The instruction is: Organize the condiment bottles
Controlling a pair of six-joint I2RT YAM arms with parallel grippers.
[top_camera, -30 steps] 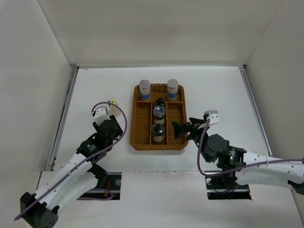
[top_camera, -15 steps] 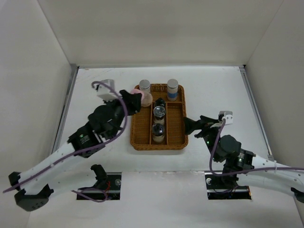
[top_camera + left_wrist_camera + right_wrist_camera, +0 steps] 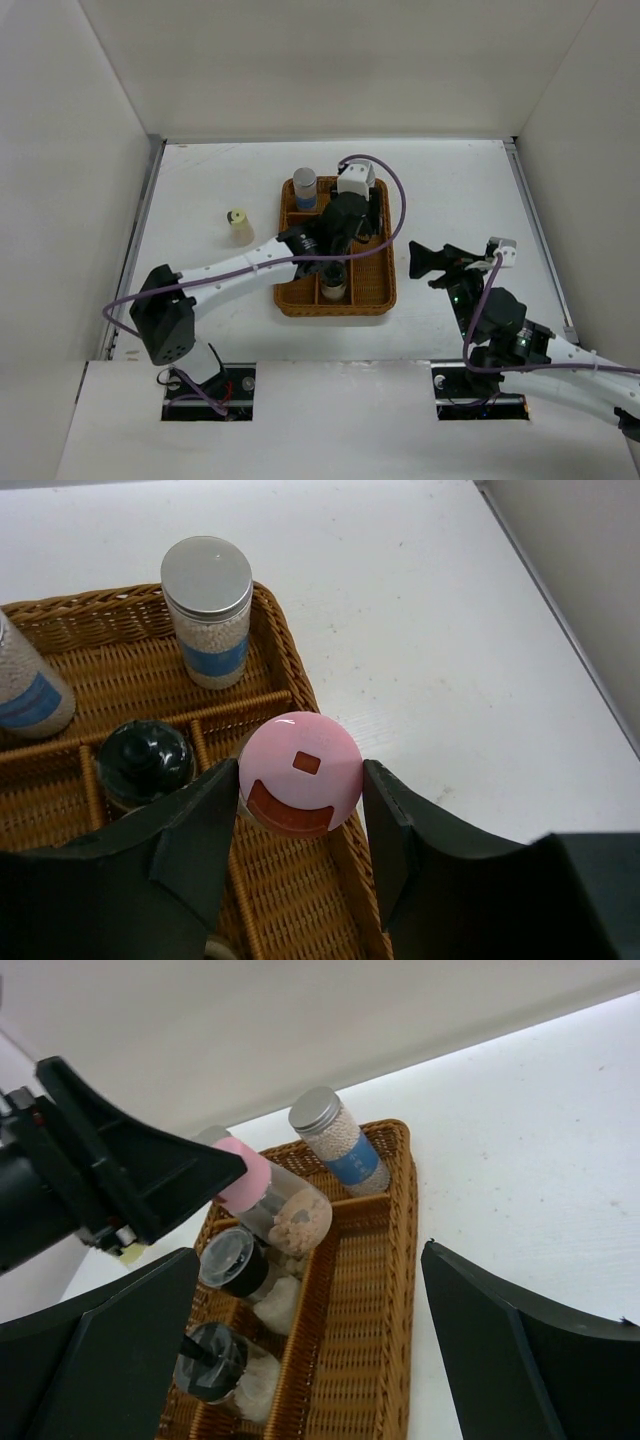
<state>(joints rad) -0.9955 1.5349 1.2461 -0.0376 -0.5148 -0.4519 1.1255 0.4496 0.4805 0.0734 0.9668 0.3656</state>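
The pink-topped glass shaker will go down at the back end of the wicker tray's empty compartment (image 3: 373, 230) (image 3: 273, 755) from my left gripper.
My left gripper (image 3: 352, 215) (image 3: 297, 815) is shut on a pink-topped glass shaker (image 3: 300, 780) (image 3: 270, 1195). It holds the shaker tilted above the right compartment of the wicker tray (image 3: 290, 300). Two silver-lidded blue-label cylinders stand at the tray's back; one (image 3: 305, 187) shows from above, the other (image 3: 208, 610) (image 3: 335, 1140) is hidden there by my left wrist. Black-topped shakers (image 3: 235, 1265) (image 3: 145, 760) fill the middle compartment. A cream-coloured shaker (image 3: 238, 225) stands on the table left of the tray. My right gripper (image 3: 425, 262) (image 3: 315, 1350) is open and empty, right of the tray.
The tray's right compartment (image 3: 375, 1290) holds nothing. White walls enclose the table on the left, back and right. My left arm stretches across the middle of the tray's left side.
My left arm has swung right with the pink-topped shaker, from the tray's back left to above its right side. My right gripper has drawn back to the right. The cream shaker is uncovered.
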